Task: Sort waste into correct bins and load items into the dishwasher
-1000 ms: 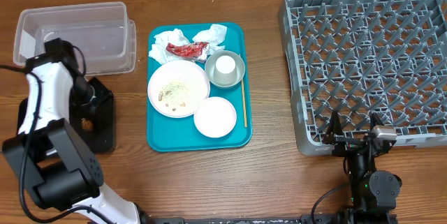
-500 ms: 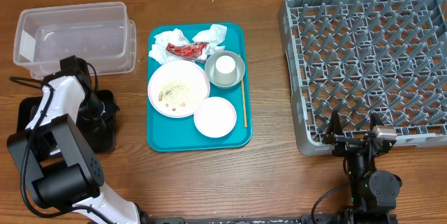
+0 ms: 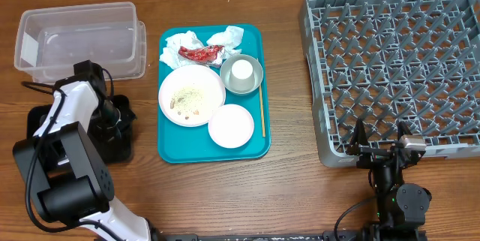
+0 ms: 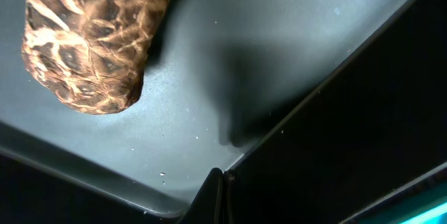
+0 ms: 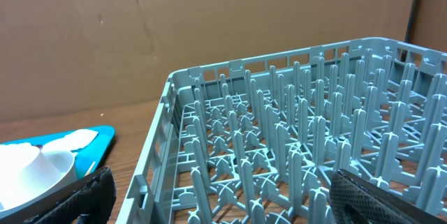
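Next, I open my left gripper, which sits crooked to the rim at the black tray's corner, turn it square and grip the black tray's straight rim [image 4: 323, 86] facing the teal tray.
My left gripper [image 3: 112, 118] is low over the black tray [image 3: 121, 151], left of the teal tray. In the left wrist view its fingers [image 4: 218, 197] are shut together and empty on the tray floor [image 4: 279, 42], with the brown food lump [image 4: 91, 35] lying apart at the upper left. The clear tub [image 3: 75, 31] stands behind. White napkins [image 3: 180, 43], a red wrapper [image 3: 199, 53], the white plate [image 3: 191, 94] with crumbs, the white dish [image 3: 230, 126], the grey-rimmed bowl [image 3: 257, 81] holding the white cup [image 3: 241, 70], and the wooden stick [image 3: 262, 113] lie on the teal tray. My right gripper [image 3: 381, 145] is open and empty at the front edge of the grey dish rack [image 3: 390, 61].
The teal tray [image 3: 169, 147] sits in the middle of the wooden table. The rack [image 5: 279, 133] fills the right wrist view between the open fingers [image 5: 237, 206], with the tray's corner [image 5: 98, 140] and the bowl [image 5: 42, 172] at the left.
My left arm has swung right and toward the front over the black tray, now hiding the lump from overhead. The black tray seems shifted slightly right. The right arm has not moved.
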`<state>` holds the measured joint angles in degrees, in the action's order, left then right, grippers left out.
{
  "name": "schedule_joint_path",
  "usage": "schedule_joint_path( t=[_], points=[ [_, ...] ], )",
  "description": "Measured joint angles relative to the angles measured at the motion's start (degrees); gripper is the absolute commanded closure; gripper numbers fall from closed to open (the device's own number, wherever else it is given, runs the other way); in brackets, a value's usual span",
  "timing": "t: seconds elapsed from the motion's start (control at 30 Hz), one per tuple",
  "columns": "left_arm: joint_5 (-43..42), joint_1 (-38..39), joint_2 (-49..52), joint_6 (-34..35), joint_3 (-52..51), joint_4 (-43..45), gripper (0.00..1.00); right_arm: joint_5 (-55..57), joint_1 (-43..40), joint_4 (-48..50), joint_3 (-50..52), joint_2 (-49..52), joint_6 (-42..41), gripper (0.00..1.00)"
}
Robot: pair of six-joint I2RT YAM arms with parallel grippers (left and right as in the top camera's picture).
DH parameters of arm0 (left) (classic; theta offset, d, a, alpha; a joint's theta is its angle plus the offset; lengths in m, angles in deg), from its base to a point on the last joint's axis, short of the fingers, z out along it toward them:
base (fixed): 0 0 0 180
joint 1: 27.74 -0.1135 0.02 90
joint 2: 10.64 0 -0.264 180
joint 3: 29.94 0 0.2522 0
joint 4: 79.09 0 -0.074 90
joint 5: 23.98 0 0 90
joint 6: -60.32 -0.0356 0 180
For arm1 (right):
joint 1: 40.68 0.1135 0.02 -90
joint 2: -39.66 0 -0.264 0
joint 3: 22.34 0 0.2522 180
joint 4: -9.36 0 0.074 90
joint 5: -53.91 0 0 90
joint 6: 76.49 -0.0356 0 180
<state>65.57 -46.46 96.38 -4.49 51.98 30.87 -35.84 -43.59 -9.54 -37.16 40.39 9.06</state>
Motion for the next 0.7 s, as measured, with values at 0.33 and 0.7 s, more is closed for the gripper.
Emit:
schedule_joint_path(
  t=[0.33, 0.7],
  points=[
    [0.00, 0.00, -0.02, -0.04, 0.33, -4.00, 0.96, 0.00, 0.02, -0.02, 0.00, 0.00, 0.00, 0.00],
    [-0.22, 0.00, -7.80, -0.28, 2.43, -7.39, 0.79, 0.00, 0.02, -0.02, 0.00, 0.00, -0.02, 0.00]
  ],
)
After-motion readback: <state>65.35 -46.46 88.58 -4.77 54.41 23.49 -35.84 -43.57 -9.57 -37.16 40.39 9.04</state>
